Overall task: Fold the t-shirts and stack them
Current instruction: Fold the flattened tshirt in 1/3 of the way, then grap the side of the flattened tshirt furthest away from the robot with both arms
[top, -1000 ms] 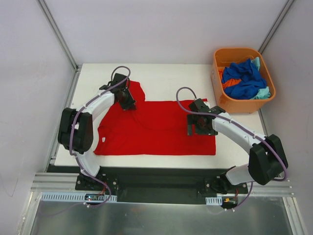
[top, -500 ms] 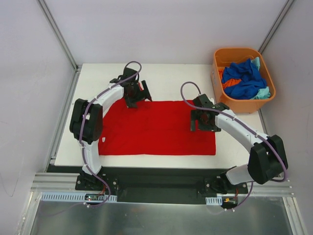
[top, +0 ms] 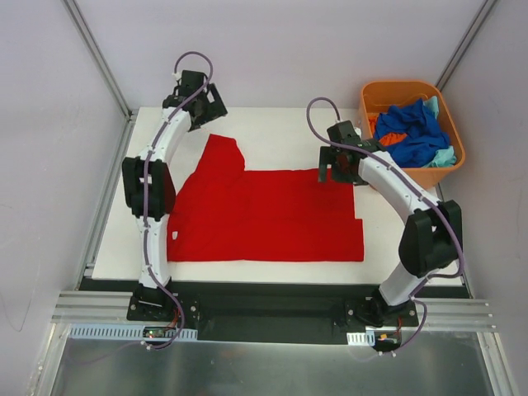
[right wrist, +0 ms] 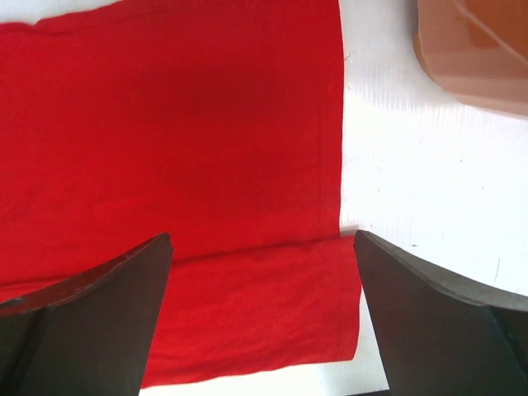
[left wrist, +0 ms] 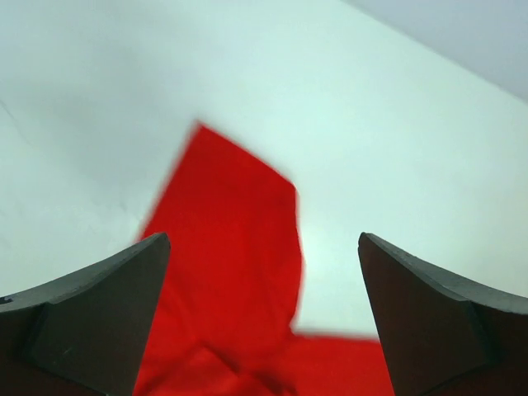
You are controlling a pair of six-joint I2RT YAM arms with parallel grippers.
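Note:
The red t-shirt should be gripped next by my right gripper, which will go to the far corner (top: 346, 172) nearest the orange tub and close there.
A bright red t-shirt (top: 264, 219) lies flat across the white table (top: 280, 128); one sleeve (top: 223, 155) sticks out at its far left. My left gripper (top: 206, 103) hovers open above the table's back left, well clear of the sleeve; in the left wrist view the sleeve (left wrist: 235, 247) shows far below my left gripper (left wrist: 264, 318). My right gripper (top: 337, 172) is open over the shirt's far right corner. The right wrist view shows a folded layer of the red shirt (right wrist: 247, 305) under the right gripper (right wrist: 262, 318). Blue, orange and teal t-shirts (top: 412, 132) are heaped in the tub.
The orange plastic tub (top: 388, 169) stands at the table's back right, close to my right arm; its corner (right wrist: 474, 49) shows in the right wrist view. Grey walls and metal frame rails enclose the table on three sides.
My left gripper opened, let go of the sleeve and pulled up and back to the far left. My right gripper shifted toward the shirt's far right corner, still open.

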